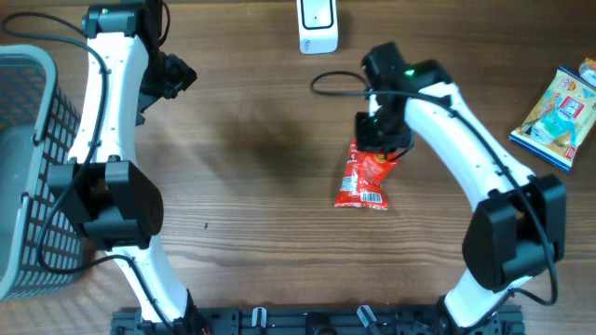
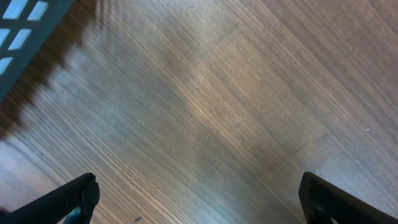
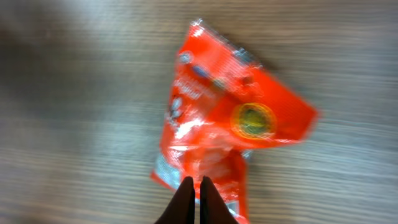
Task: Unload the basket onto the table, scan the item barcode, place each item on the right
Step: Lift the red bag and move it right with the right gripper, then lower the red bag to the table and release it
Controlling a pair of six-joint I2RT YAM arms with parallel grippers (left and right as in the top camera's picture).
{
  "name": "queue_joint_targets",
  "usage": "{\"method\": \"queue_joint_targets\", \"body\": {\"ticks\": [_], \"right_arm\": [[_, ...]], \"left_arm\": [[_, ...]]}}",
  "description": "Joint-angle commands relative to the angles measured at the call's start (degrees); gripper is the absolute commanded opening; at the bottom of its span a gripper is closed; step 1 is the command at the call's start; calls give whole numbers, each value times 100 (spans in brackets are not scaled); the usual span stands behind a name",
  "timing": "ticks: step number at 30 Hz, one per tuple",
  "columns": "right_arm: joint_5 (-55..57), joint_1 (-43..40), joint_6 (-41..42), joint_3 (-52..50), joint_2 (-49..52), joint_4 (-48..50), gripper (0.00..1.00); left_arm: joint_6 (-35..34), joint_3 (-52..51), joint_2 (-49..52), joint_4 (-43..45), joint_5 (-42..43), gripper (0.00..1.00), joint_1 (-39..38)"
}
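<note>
The red packet is folded along its logo side, so my right gripper needs to open, grab that side edge (image 3: 242, 174) of the packet and flatten the packet before moving it to the right.
A red snack packet (image 1: 364, 177) lies in the middle of the wooden table, its white barcode patch (image 1: 372, 197) at the near end. My right gripper (image 1: 380, 140) is above the packet's crumpled far end, nearly shut. The right wrist view has the two fingertips (image 3: 199, 180) close together over the edge of the blurred red packet (image 3: 224, 124). A white scanner (image 1: 318, 26) stands at the far edge of the table. At the far left, my left gripper (image 1: 172, 79) is open; its wrist view shows the jaws (image 2: 199, 199) wide apart over bare wood.
A grey-green plastic basket (image 1: 28, 167) fills the left edge of the table, and its corner (image 2: 25, 25) shows in the left wrist view. A blue and yellow packet (image 1: 557, 116) lies at the far right. A black cable (image 1: 335, 84) loops near the right arm.
</note>
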Motion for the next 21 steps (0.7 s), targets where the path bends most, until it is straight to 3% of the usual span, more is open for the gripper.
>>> {"method": "queue_joint_targets", "body": {"ticks": [1, 4, 7, 11, 13, 17, 21], "right_arm": [[-739, 343, -153, -935, -2, 640, 8], [-299, 533, 514, -1875, 35, 1246, 5], [820, 527, 1019, -2127, 31, 1001, 4], [1508, 527, 710, -396, 20, -723, 4], [1757, 527, 610, 232, 20, -903, 6], [1685, 433, 876, -66, 37, -350, 4], [1010, 306, 876, -1318, 39, 1014, 4]], "left_arm": [[-96, 50, -50, -7, -92, 100, 26], [-96, 50, -50, -7, -94, 100, 26], [-96, 50, -50, -7, -92, 100, 26], [-96, 50, -50, -7, -92, 100, 26], [-96, 50, -50, -7, -92, 100, 26], [-96, 50, -50, -7, -92, 100, 26], [-96, 50, -50, -7, -92, 100, 26]]}}
